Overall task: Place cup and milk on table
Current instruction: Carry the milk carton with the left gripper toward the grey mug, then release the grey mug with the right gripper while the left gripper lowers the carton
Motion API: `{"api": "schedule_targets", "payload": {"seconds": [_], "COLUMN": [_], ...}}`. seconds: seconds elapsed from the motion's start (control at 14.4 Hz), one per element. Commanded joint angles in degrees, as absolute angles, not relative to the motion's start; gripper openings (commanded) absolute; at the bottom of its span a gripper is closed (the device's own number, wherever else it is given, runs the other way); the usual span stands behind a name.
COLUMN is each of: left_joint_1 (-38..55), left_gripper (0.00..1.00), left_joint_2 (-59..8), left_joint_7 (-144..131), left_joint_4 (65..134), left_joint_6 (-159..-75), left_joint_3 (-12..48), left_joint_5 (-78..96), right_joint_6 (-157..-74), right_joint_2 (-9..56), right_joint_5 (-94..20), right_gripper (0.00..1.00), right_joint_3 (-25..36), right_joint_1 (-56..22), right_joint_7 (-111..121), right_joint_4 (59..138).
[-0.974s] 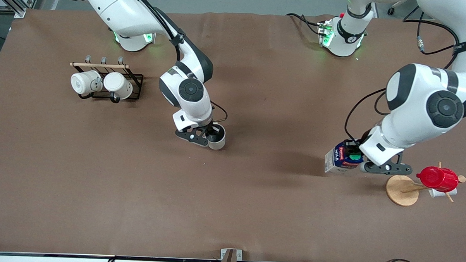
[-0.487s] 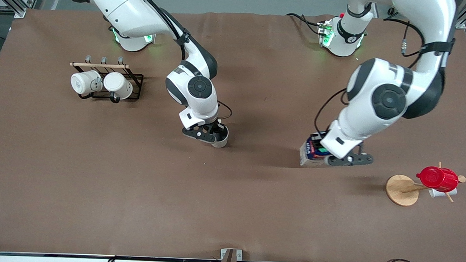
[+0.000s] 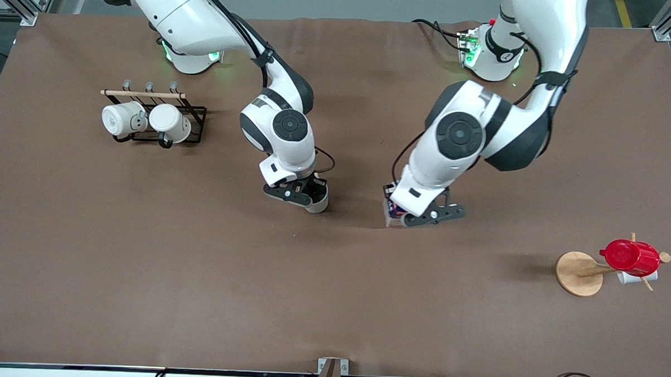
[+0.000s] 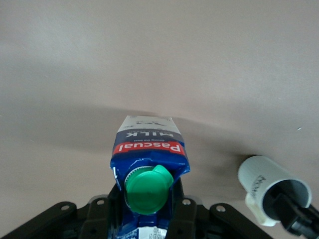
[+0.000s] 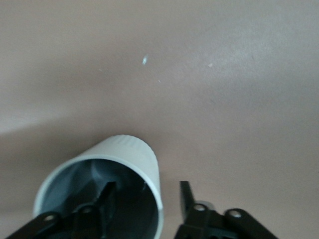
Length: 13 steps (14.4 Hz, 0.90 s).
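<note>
My left gripper is going to let go of the milk, now held low over the table, on the table [image 3: 347, 199] [image 4: 207, 167], right up against the side of the cup that faces the mug tree.
The cup [image 3: 319, 203], cream-white with a dark grey inside, stands on the brown table [image 3: 198, 273] near its middle. My right gripper [image 3: 308, 197] is open astride the cup's rim: in the right wrist view [image 5: 146, 191] one finger is inside the cup [image 5: 132, 154] and one outside, both clear of the wall. My left gripper [image 3: 401, 216] is shut on the milk [image 3: 390, 214], held upright low over the table beside the cup. The left wrist view shows the gripper [image 4: 148, 219], the milk's green cap and blue-red top [image 4: 148, 164], and the cup [image 4: 261, 181].
A black wire rack [image 3: 195, 116] with two all-white mugs [image 3: 148, 120] stands toward the right arm's end. A wooden mug tree [image 3: 578, 273] carrying a red cup [image 3: 629, 257] stands toward the left arm's end, nearer the front camera.
My left arm has carried the milk from beside the mug tree toward the table's middle, close to the cup. My right gripper and the cup have shifted slightly.
</note>
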State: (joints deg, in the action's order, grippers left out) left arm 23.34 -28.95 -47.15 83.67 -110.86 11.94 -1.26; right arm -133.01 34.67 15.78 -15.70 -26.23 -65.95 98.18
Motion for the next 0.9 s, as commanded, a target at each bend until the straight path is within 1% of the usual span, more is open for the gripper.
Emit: {"api": "schedule_targets", "payload": {"seconds": [0.0,0.07,0.21,0.35,0.42,0.49,0.63,0.7,0.77,0.83], "left_joint_1": [26.4,27.7,30.4,32.4,33.6,34.4,35.0,35.8,36.1,36.0], "left_gripper": [0.35,0.35,0.35,0.35,0.35,0.35,0.36,0.39,0.45,0.62], "left_joint_2": [-32.6,-33.2,-34.0,-34.6,-35.2,-35.3,-36.4,-36.6,-36.7,-36.9], "left_joint_7": [-53.1,-55.3,-58.3,-59.2,-59.8,-60.9,-62.1,-62.1,-62.1,-62.0], "left_joint_4": [78.8,78.2,78.1,78.1,78.1,78.2,78.1,78.2,78.4,78.4], "left_joint_6": [-110.5,-110.5,-111.1,-112.4,-112.8,-112.9,-113.6,-114.5,-114.6,-114.6], "left_joint_3": [11.7,11.7,11.7,11.7,11.7,11.7,11.8,11.8,11.7,11.7], "left_joint_5": [-1.8,-1.8,-1.8,-1.8,-1.8,-1.8,-1.8,-1.8,-1.8,-1.8], "right_joint_6": [-126.9,-124.3,-118.1,-113.4,-111.7,-110.2,-109.3,-108.3,-107.1,-105.1], "right_joint_2": [28.5,26.0,20.2,14.4,12.1,9.7,5.6,3.8,2.5,0.7], "right_joint_5": [17.0,16.5,14.0,10.2,9.5,9.1,7.2,6.0,5.1,4.7], "right_gripper": [1.00,1.00,1.00,1.00,1.00,1.00,1.00,1.00,1.00,1.00], "right_joint_3": [-16.8,-17.3,-19.0,-17.9,-15.6,-11.9,-5.8,-3.0,-1.5,-0.3], "right_joint_1": [-23.8,-22.6,-17.2,-12.9,-11.8,-11.9,-11.4,-10.9,-10.1,-9.0], "right_joint_7": [-65.9,-64.0,-56.2,-44.6,-39.9,-35.4,-27.3,-24.3,-21.7,-19.3], "right_joint_4": [98.5,98.5,98.6,98.6,98.7,98.7,99.1,99.1,99.1,99.0]}}
